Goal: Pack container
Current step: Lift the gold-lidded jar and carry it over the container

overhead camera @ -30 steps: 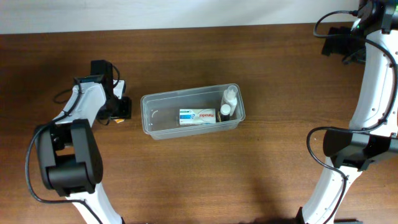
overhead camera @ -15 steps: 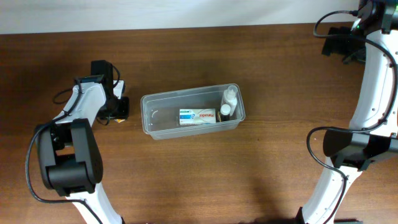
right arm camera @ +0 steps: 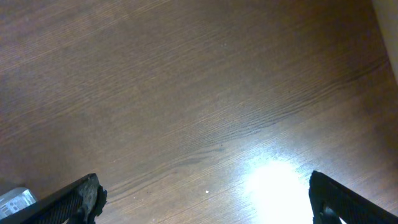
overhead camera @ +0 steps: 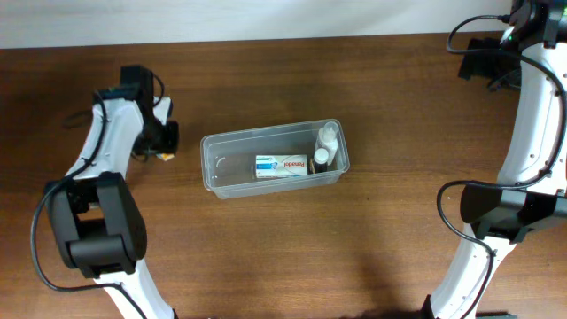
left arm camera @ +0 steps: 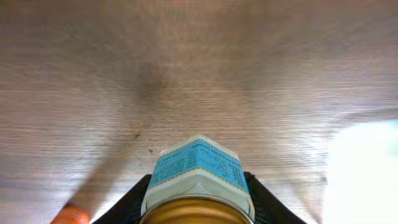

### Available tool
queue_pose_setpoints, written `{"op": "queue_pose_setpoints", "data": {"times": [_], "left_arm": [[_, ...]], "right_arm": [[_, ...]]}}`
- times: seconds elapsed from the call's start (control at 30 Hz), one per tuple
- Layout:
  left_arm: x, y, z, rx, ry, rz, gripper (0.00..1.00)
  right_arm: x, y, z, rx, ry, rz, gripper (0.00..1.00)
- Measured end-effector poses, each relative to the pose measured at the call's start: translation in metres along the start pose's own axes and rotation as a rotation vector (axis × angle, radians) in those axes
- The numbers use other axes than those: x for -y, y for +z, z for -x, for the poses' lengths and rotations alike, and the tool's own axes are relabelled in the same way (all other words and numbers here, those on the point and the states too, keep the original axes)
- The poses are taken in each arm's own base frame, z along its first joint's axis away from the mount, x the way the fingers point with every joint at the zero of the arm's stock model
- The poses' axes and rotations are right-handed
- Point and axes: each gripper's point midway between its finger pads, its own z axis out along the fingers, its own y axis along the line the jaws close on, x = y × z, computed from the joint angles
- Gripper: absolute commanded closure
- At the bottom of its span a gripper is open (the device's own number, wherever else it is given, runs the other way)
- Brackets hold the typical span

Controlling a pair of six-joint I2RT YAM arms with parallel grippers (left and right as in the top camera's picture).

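The robot's left gripper should set the small jar down in the tub's empty end (overhead camera: 232, 165) next to the white and blue box.
The container (overhead camera: 213, 177) is a clear rectangular tub at the table's middle. It holds a white and blue box (overhead camera: 282, 165) and two small white bottles (overhead camera: 328, 136) at its right end. My left gripper (overhead camera: 165, 140) is to the left of the tub, apart from it. In the left wrist view the left gripper (left arm camera: 198, 194) is shut on a small jar (left arm camera: 199, 165) with a blue label and a gold lid, held above the wood. My right gripper (overhead camera: 483, 60) is at the far right back, open and empty; its fingers show wide apart in the right wrist view (right arm camera: 205, 193).
A small orange thing (left arm camera: 67, 215) lies on the table by the left gripper, hidden under the left arm in the overhead view (overhead camera: 162, 157). The table is dark brown wood (overhead camera: 292, 257), with its back edge along the top.
My left arm has risen, lifting the jar a little higher above the table. The right arm and the tub's contents have not moved.
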Motion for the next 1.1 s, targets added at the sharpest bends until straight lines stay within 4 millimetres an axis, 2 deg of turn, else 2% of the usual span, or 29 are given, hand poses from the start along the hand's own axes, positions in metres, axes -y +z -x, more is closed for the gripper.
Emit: {"op": "queue_pose_setpoints", "data": {"times": [0.23, 0.4, 0.5, 0.73, 0.9, 1.1], "left_arm": [[0.015, -0.058, 0.021, 0.042, 0.023, -0.045, 0.72], [0.048, -0.085, 0.026, 0.061, 0.098, -0.067, 0.71], [0.07, -0.093, 0.026, 0.078, 0.146, -0.078, 0.71], [0.113, -0.125, 0.011, 0.112, 0.252, -0.1, 0.71], [0.136, -0.133, 0.002, 0.12, 0.311, -0.113, 0.71], [0.155, -0.119, -0.013, 0.073, 0.361, -0.118, 0.71]], "right_arm": [[0.0, 0.0, 0.0, 0.0, -0.001, 0.0, 0.02], [0.0, 0.0, 0.0, -0.001, -0.001, 0.0, 0.02], [0.0, 0.0, 0.0, -0.001, -0.001, 0.0, 0.02], [0.0, 0.0, 0.0, -0.001, -0.001, 0.0, 0.02], [0.0, 0.0, 0.0, -0.001, -0.001, 0.0, 0.02], [0.0, 0.0, 0.0, -0.001, -0.001, 0.0, 0.02]]}}
